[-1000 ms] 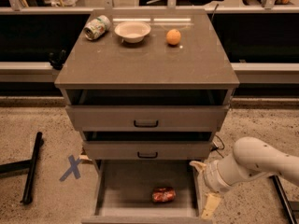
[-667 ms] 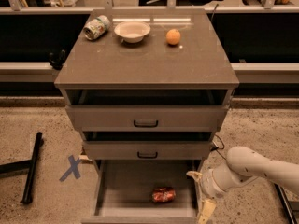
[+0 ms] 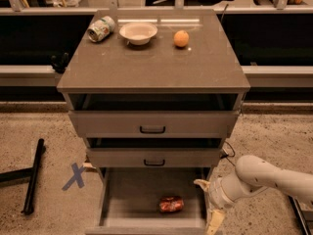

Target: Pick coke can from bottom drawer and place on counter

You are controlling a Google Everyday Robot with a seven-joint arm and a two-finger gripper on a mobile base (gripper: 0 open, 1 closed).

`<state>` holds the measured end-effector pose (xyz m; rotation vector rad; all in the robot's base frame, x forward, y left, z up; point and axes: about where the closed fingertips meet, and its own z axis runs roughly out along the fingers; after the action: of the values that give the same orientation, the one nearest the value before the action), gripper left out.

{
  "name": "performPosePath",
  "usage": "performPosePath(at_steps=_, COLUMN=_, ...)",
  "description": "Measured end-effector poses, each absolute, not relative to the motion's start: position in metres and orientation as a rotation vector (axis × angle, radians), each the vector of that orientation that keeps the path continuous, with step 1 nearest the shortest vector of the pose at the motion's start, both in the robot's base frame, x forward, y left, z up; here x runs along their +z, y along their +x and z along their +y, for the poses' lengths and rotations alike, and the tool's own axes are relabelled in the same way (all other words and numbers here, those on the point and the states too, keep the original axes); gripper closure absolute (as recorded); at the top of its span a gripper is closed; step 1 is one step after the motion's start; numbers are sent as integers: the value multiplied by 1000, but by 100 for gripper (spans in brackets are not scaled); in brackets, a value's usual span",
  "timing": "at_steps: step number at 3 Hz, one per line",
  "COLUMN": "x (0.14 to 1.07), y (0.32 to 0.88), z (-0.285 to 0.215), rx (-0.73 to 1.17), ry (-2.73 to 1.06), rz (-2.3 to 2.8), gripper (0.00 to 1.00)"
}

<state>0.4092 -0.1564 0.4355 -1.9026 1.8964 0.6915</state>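
I should next move my gripper to the coke can's nearer end (image 3: 179, 203), on the side of the open bottom drawer toward the arm, and then I should close it there.
The coke can (image 3: 171, 204) lies on its side on the floor of the open bottom drawer (image 3: 129, 199), right of the middle and near the front. My gripper (image 3: 207, 203) hangs at the drawer's right wall, just right of the can and apart from it, open and empty. One cream fingertip (image 3: 199, 183) is above the wall and the other (image 3: 215, 223) is near the drawer's front corner. The white arm comes in from the right. The counter (image 3: 156, 62) is the cabinet's flat grey-brown top.
On the counter's far edge lie a green-and-white can (image 3: 100, 29) on its side, a white bowl (image 3: 138, 32) and an orange (image 3: 181, 38). The two upper drawers (image 3: 152, 124) are pulled out a little. A black bar (image 3: 32, 175) and a blue X mark (image 3: 75, 176) are on the floor at left.
The arm has moved left and a little down, bringing the gripper closer to the drawer's right wall and the can. The can has not moved.
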Motion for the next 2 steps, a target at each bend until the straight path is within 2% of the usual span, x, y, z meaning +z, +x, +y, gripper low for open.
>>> performPosePath(at_steps=2, x=354, y=448, z=-156, rx=599, ry=-2004, rz=1828, gripper=0)
